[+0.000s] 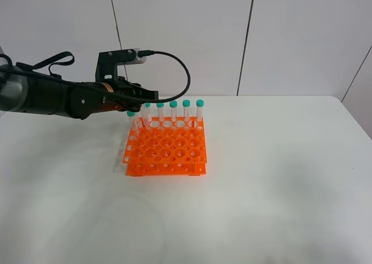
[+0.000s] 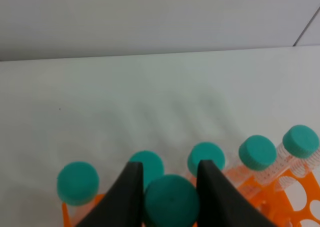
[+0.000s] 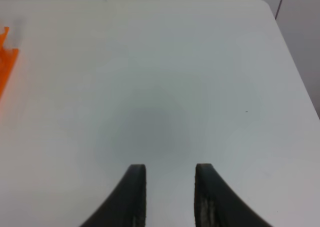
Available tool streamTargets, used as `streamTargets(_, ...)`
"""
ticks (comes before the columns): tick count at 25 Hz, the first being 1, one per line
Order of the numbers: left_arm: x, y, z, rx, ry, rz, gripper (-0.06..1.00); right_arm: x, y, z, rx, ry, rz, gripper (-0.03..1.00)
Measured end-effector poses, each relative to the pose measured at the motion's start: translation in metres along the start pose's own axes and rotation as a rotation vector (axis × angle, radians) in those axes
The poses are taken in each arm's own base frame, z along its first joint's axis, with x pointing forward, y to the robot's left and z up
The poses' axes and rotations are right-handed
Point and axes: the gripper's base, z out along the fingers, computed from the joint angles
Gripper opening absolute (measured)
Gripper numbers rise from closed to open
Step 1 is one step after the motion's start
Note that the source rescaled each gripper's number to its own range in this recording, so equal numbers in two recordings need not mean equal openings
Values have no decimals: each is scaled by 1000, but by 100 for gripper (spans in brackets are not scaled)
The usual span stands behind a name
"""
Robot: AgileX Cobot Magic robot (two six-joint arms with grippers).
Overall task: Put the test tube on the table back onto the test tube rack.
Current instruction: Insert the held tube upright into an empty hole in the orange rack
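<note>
Next, my left gripper releases the test tube in the orange rack's hole [image 1: 149, 131] in front of the back row.
The orange test tube rack [image 1: 165, 149] stands mid-table on the white table [image 1: 273, 177]. Several teal-capped tubes [image 1: 186, 111] stand upright along its back row. My left gripper [image 1: 144, 100] hovers over the rack's back left corner. In the left wrist view its fingers [image 2: 131, 192] are shut on the teal cap of a test tube [image 2: 171, 203], held upright just in front of the row of caps [image 2: 206, 158], above the rack [image 2: 295, 189]. My right gripper [image 3: 170, 187] hangs open over bare table, holding nothing. It is outside the high view.
In the right wrist view a corner of the orange rack [image 3: 6, 67] shows at one edge, and the table's rounded corner [image 3: 265, 7] lies beyond. White wall panels [image 1: 186, 37] stand behind the table.
</note>
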Motion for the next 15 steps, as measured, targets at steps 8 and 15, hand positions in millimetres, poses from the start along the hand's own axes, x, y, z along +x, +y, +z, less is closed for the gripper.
streamTargets(8,3,1,-1,-1,-8,2,0,0,0,0,0,0,0,36)
streamTargets(15,11,1,6,-1,8,10,0,0,0,0,0,0,0,36)
